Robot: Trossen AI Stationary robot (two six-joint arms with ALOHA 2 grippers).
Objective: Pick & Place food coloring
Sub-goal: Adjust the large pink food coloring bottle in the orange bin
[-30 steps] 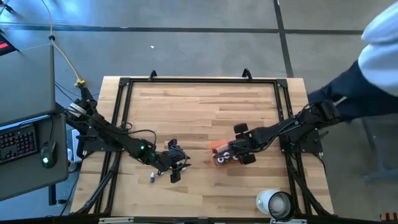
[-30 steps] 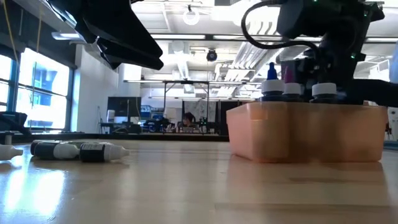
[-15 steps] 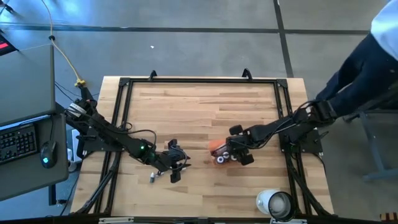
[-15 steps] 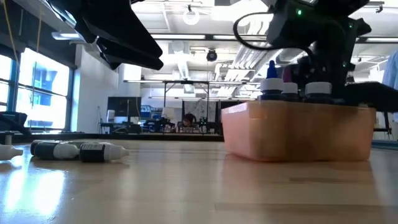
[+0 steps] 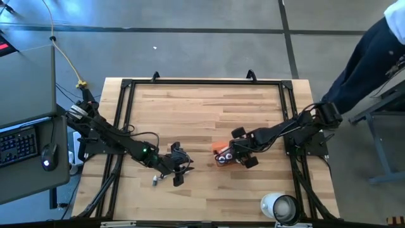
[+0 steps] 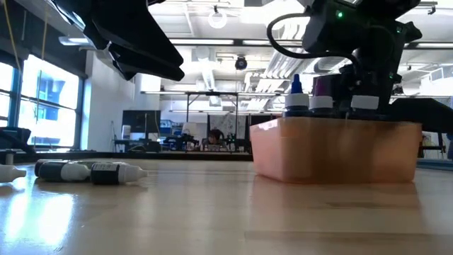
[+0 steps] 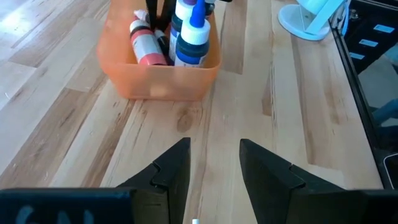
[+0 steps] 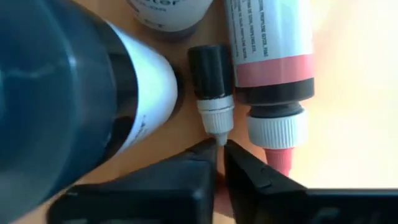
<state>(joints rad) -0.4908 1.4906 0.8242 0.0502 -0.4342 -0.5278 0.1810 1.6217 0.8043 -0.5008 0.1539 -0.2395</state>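
The robot's right gripper pinches just the end of the small dark bottle's white cap, so it should open and grab the red-banded bottle by its red cap [image 8: 280,159].
The orange tray [image 5: 219,152] stands mid-table with several food coloring bottles [image 6: 311,105] upright in it. My right gripper [image 5: 233,155] reaches down into the tray. Its fingers [image 8: 217,155] are shut around the white pointed cap of a small dark bottle [image 8: 210,71], between a large dark bottle [image 8: 68,93] and a red-banded one [image 8: 270,56]. To the left, my left gripper [image 7: 214,168] hangs open above the table, facing the tray [image 7: 158,78]. Loose bottles [image 6: 88,171] lie on their sides on the wood near it. My right gripper pinches the tip of the small dark bottle's white cap [image 8: 216,129] between its two fingertips. The fingers come from above, pointing down at the bottle. The bottle lies on its side in the tray among the others.
A white round cup [image 5: 279,206] stands near the table's front right edge. A black frame rail [image 5: 202,82] runs around the table. A person in dark clothing [image 5: 367,57] stands beyond the right edge. Bare wood lies between the two grippers.
My right gripper has gone a little toward the table's left edge inside the tray. The tray has slid slightly leftward with it, and the bottles in it have shifted left.
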